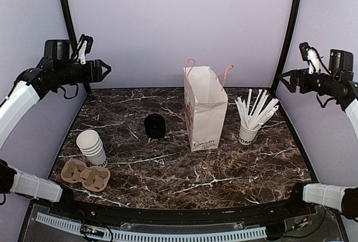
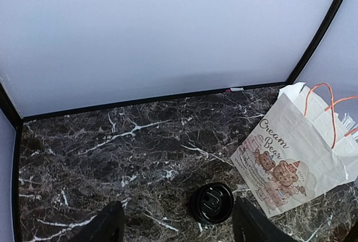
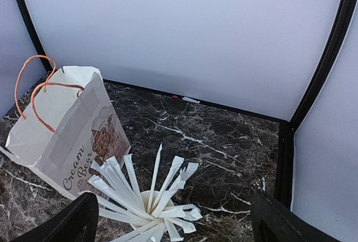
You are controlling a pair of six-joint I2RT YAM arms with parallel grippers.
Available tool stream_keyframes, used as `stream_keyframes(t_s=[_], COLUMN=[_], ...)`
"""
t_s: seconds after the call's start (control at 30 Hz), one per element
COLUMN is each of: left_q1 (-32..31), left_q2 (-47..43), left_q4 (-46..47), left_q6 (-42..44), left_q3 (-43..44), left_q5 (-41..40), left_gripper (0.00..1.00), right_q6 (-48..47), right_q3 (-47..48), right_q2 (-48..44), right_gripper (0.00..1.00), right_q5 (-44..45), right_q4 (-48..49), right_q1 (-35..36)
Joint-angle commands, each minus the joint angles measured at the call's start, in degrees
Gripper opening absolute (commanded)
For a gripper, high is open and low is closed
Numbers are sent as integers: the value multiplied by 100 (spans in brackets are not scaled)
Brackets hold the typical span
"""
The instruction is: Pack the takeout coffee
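Observation:
Next, my left gripper moves to the nested white cups and closes on the top cup's rim (image 1: pixel 98 137), on the side toward the black lids.
No lidded white cup shows in any view, so the takeout coffee is out of view. A black lid stack (image 1: pixel 155 126) stands left of the upright white paper bag (image 1: pixel 206 113) with orange handles. My left gripper (image 1: pixel 107 70) hangs open high over the table's left rear. In the left wrist view the black lids (image 2: pixel 211 203) lie far below, between its spread fingers (image 2: pixel 106 226). My right gripper (image 1: pixel 281 81) is open and empty high at the right rear, above the cup of white straws (image 3: pixel 151 197).
Nested white cups (image 1: pixel 92 146) without a lid stand at the front left. A brown pulp cup carrier (image 1: pixel 85 175) lies just in front of them. The straw cup (image 1: pixel 249 133) stands right of the bag. Dark marble table (image 1: pixel 168 180), lilac walls and black corner posts around.

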Motion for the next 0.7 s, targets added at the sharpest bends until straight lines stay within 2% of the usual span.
stream_keyframes(t_s=[0.0, 0.17, 0.3, 0.47, 0.6, 0.67], left_q1=[77, 101, 51, -542, -1174, -1314], left_q2=[163, 121, -3, 218, 457, 493], left_q4=[-1474, -2244, -2712, -3601, -4309, -4531], left_q6=[-313, -392, -547, -864, -1177, -1317], left_q3=[641, 645, 425, 456, 583, 610], left_q5=[81, 292, 480, 521, -226, -497], left_gripper=[65, 45, 40, 39, 38, 36], right_q6=[-961, -2020, -2617, -2953, -3169, -3256], right_q3=[69, -34, -147, -403, -713, -897], right_q2=[-320, -463, -412, -264, -93, -56], right_gripper=[97, 96, 88, 80, 76, 70], right_q5=[-618, -1853, -2659, -2435, -2052, -2031], right_q4=[-842, -1728, -2077, -2060, -2046, -1986], right_q1=[55, 117, 345, 1274, 2183, 2523])
